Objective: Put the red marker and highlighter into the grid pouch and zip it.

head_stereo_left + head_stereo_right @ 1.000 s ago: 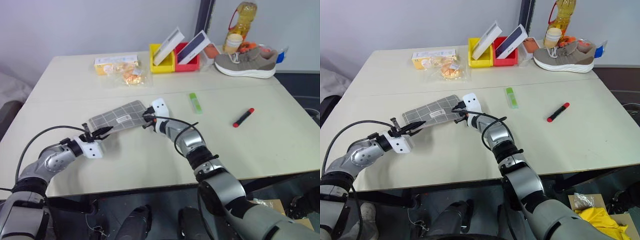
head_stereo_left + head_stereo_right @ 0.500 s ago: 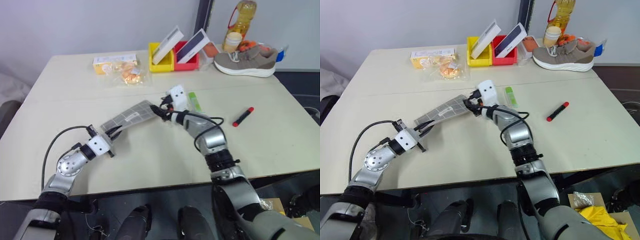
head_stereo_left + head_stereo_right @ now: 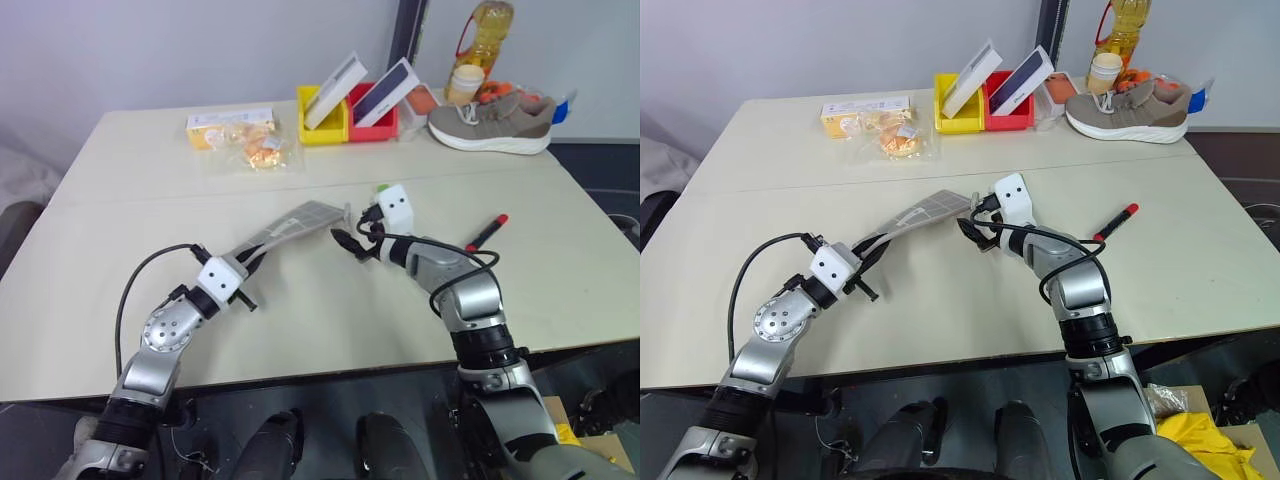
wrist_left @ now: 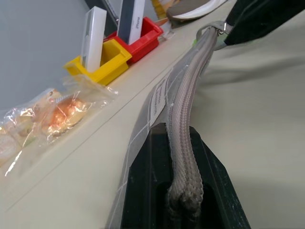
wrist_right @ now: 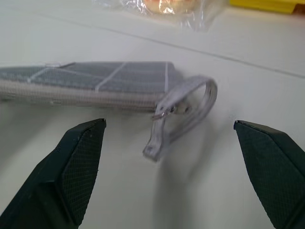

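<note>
The zipper's pull loop hangs free at the far end of the grid pouch, so next my right gripper pinches the loop and pulls it along the zipper edge (image 4: 185, 95) toward my left gripper.
My left gripper (image 3: 247, 266) is shut on one end of the grid pouch (image 3: 296, 221). The grey pouch hangs edge-up above the table, its zipper edge (image 4: 183, 138) running away from the fingers. The zipper's pull loop (image 5: 183, 110) dangles at the far end. Just past that loop, my right gripper (image 5: 169, 123) stands wide open and holds nothing; it also shows in the head view (image 3: 352, 230). The red marker (image 3: 487, 233) lies on the table to the right of my right arm. A green tip of the highlighter (image 3: 383, 187) peeks out behind my right wrist.
At the back of the table (image 3: 560, 290) stand a yellow bin (image 3: 322, 128) and a red bin (image 3: 377, 125) with boxes in them. A clear snack bag (image 3: 255, 150) lies to their left; a shoe (image 3: 492, 122) and a bottle (image 3: 487, 30) sit to their right.
My right gripper has opened, let go of the pouch's zipper end and moved right. My left gripper has carried the pouch to the right and rolled it onto its edge.
</note>
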`<state>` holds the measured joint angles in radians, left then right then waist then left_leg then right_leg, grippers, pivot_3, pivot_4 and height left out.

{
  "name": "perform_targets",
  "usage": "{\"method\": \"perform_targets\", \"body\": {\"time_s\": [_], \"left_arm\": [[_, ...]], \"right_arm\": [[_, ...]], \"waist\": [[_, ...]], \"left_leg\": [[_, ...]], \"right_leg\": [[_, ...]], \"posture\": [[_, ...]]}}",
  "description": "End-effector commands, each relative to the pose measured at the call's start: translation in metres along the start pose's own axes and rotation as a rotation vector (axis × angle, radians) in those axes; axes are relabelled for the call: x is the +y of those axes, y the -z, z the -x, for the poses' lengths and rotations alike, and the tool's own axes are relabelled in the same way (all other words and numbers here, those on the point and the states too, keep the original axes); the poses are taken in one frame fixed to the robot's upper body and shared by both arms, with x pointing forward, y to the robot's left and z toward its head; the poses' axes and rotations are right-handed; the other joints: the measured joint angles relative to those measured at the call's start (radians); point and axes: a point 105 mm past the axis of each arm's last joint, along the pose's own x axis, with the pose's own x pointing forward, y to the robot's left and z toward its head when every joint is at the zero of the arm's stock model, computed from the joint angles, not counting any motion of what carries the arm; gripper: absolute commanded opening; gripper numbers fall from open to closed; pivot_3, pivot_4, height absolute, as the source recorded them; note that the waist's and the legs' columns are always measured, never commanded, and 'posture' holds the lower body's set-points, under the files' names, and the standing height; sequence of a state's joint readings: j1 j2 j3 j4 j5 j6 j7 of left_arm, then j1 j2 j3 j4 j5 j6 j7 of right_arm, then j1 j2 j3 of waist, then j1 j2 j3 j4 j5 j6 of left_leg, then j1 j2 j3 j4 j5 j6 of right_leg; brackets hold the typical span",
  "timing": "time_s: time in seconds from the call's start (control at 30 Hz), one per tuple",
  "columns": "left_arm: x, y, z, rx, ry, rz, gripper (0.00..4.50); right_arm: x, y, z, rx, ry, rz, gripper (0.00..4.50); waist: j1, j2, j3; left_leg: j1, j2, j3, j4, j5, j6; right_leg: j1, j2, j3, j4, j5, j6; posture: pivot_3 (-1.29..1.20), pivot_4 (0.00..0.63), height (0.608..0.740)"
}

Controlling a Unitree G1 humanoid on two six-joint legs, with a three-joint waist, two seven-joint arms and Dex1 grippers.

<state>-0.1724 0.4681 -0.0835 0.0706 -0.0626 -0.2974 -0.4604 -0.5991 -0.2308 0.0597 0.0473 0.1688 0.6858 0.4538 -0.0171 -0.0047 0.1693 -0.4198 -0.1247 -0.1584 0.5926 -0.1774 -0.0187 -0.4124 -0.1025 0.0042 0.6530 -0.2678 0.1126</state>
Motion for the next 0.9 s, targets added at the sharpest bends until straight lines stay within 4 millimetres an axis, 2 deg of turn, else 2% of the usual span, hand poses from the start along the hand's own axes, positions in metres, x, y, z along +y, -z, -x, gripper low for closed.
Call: {"method": "perform_targets", "body": {"time_s": [0.03, 0.1, 0.23, 0.33, 0.47, 0.53, 0.6, 0.63, 0.67, 0.87, 0.9], "left_arm": [[0.01, -0.014, 0.0, -0.048, -0.031, -0.025, 0.0], [0.01, -0.015, 0.0, -0.048, -0.032, -0.026, 0.0], [0.01, -0.015, 0.001, -0.047, -0.031, -0.028, 0.0], [0.009, -0.014, 0.001, -0.045, -0.026, -0.029, 0.0], [0.007, -0.014, -0.001, -0.044, -0.017, -0.028, 0.0], [0.006, -0.014, -0.002, -0.044, -0.013, -0.027, 0.0], [0.005, -0.013, -0.004, -0.043, -0.009, -0.027, 0.0], [0.005, -0.013, -0.004, -0.042, -0.007, -0.027, 0.0], [0.005, -0.013, -0.004, -0.041, -0.007, -0.027, 0.0], [0.004, -0.011, -0.005, -0.037, 0.001, -0.039, 0.0], [0.004, -0.012, -0.005, -0.037, 0.002, -0.041, 0.0]], "right_arm": [[-0.001, -0.007, -0.004, -0.019, 0.018, 0.01, 4.23], [-0.005, -0.007, -0.007, -0.014, 0.034, 0.006, 3.66], [-0.005, -0.009, -0.008, -0.022, 0.027, 0.015, 1.48], [-0.002, -0.013, -0.009, -0.037, 0.011, 0.028, 0.04], [0.004, -0.017, -0.008, -0.043, -0.011, 0.057, 0.04], [0.003, -0.014, -0.007, -0.021, 0.0, 0.119, 0.04], [0.006, -0.011, -0.004, 0.0, -0.031, 0.111, 0.04], [0.008, -0.01, -0.003, 0.003, -0.047, 0.106, 0.55], [0.009, -0.01, -0.002, 0.005, -0.057, 0.104, 0.88], [0.003, -0.014, 0.003, 0.004, -0.011, 0.136, 4.05], [0.002, -0.016, 0.004, 0.0, -0.007, 0.133, 4.05]], "waist": [[0.001, 0.0, 0.0], [0.001, 0.0, 0.0], [0.0, 0.0, 0.0], [0.0, 0.0, 0.0], [0.0, 0.0, 0.0], [0.001, 0.0, 0.0], [0.002, 0.0, 0.0], [0.002, 0.0, 0.0], [0.002, 0.0, 0.0], [0.002, 0.0, 0.0], [0.003, 0.0, 0.0]], "left_leg": [[0.0, 0.0, 0.0, 0.0, 0.0, 0.0], [0.0, 0.0, 0.0, 0.0, 0.0, 0.0], [0.0, 0.0, 0.0, 0.0, 0.0, 0.0], [0.0, 0.0, 0.0, 0.0, 0.0, 0.0], [0.0, 0.0, 0.0, 0.0, 0.0, 0.0], [0.0, 0.0, 0.0, 0.0, 0.0, 0.0], [0.0, 0.0, 0.0, 0.0, 0.0, 0.0], [0.0, 0.0, 0.0, 0.0, 0.0, 0.0], [0.0, 0.0, 0.0, 0.0, 0.0, 0.0], [0.0, 0.0, 0.0, 0.0, 0.0, 0.0], [0.0, 0.0, 0.0, 0.0, 0.0, 0.0]], "right_leg": [[0.0, 0.0, 0.0, 0.0, 0.0, 0.0], [0.0, 0.0, 0.0, 0.0, 0.0, 0.0], [0.0, 0.0, 0.0, 0.0, 0.0, 0.0], [0.0, 0.0, 0.0, 0.0, 0.0, 0.0], [0.0, 0.0, 0.0, -0.001, 0.0, 0.0], [0.001, 0.0, 0.0, -0.001, 0.0, 0.0], [0.001, 0.0, 0.0, -0.001, 0.0, 0.0], [0.001, 0.0, 0.0, -0.001, 0.0, 0.0], [0.001, 0.0, 0.0, -0.001, 0.0, 0.0], [0.001, 0.0, 0.0, -0.001, 0.0, 0.0], [0.001, 0.0, 0.0, -0.001, 0.0, 0.0]], "posture": [[0.0, 0.15, 0.74], [0.0, 0.15, 0.74], [0.0, 0.15, 0.74], [0.0, 0.15, 0.74], [0.0, 0.15, 0.74], [0.0, 0.15, 0.74], [0.0, 0.15, 0.74], [0.0, 0.15, 0.74], [0.0, 0.15, 0.74], [0.0, 0.15, 0.74], [0.0, 0.15, 0.74]]}}
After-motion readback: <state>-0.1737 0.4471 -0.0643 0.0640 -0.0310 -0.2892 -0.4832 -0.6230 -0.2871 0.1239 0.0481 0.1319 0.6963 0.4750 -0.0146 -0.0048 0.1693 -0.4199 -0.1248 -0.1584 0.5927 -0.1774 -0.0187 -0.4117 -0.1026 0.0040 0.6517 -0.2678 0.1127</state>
